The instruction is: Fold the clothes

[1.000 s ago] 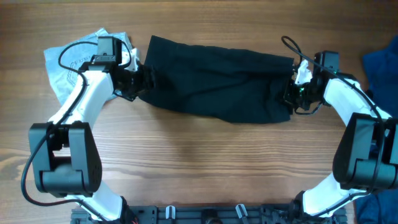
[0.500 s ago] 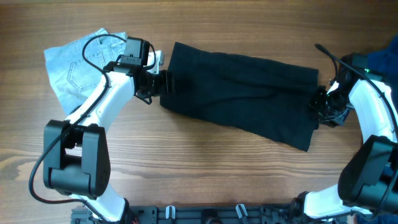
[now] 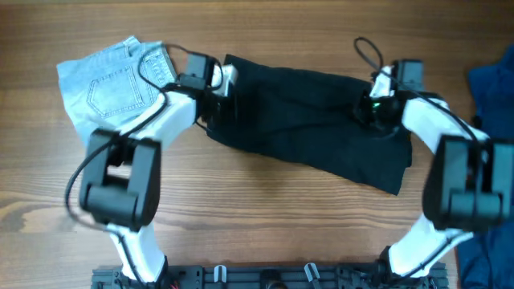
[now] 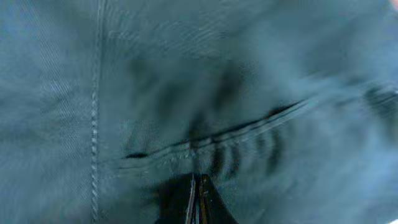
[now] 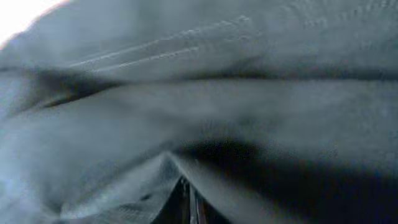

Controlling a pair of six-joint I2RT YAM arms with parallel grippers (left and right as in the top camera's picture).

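I will open my left gripper, now pinching the black shorts' inner stitched seam, and grip the shorts' end edge [image 3: 213, 128] before lifting.
The clothes [image 3: 313, 120], a black pair of shorts, lie spread flat across the middle of the table in the overhead view. My left gripper [image 3: 218, 108] sits on their left edge. In the left wrist view the left gripper [image 4: 196, 186] has its jaws pressed together, with wrinkles in the fabric [image 4: 205, 112] running to the tips. My right gripper [image 3: 371, 112] rests on the upper right part of the shorts. In the right wrist view the right gripper [image 5: 186, 186] is shut, and the cloth [image 5: 205, 112] rises in a small peak at its tips.
A light-blue denim garment [image 3: 112, 84] lies at the far left, just behind the left arm. A royal-blue cloth [image 3: 491, 80] hangs over the right edge of the table. Bare wood lies in front of the shorts.
The shorts slid right, then stopped. My left gripper moved right onto their left edge and shut. My right gripper let go of the right edge, moved left onto the shorts and shut again.
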